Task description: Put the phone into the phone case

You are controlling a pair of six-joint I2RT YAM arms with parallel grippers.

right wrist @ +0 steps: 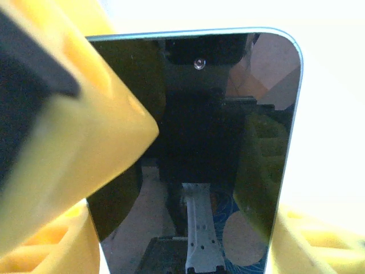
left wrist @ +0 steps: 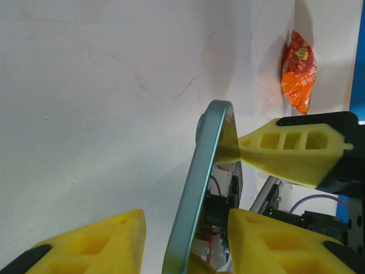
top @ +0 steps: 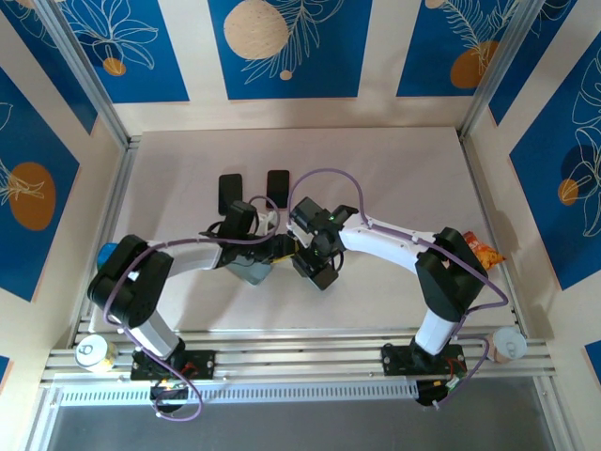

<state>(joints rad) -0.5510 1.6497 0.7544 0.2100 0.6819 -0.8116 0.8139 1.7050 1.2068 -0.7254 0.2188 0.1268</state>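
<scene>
My right gripper's fingers cover the phone's side edges. My left gripper will hold the phone while my right gripper takes the phone's end (right wrist: pixel 185 240) by its flat sides.
The phone (top: pixel 252 272), teal-rimmed with a dark glossy screen, is held up off the table between the two arms. My right gripper (right wrist: pixel 217 182) is shut on it, a yellow finger (right wrist: pixel 85 125) on each side of the screen (right wrist: pixel 228 114). In the left wrist view the phone (left wrist: pixel 199 188) stands edge-on between the fingers of my left gripper (left wrist: pixel 185 220), open with a gap on both sides. A right-arm finger (left wrist: pixel 285 151) touches its upper part. Two black flat rectangles lie behind the grippers, one (top: pixel 230 193) and the other (top: pixel 278 185); I cannot tell which is the phone case.
An orange snack bag (top: pixel 484 252) lies at the table's right edge, also in the left wrist view (left wrist: pixel 298 71). A can (top: pixel 94 352) and a white cup (top: pixel 507 346) sit on the front rail. A blue object (top: pixel 108 254) sits at the left edge.
</scene>
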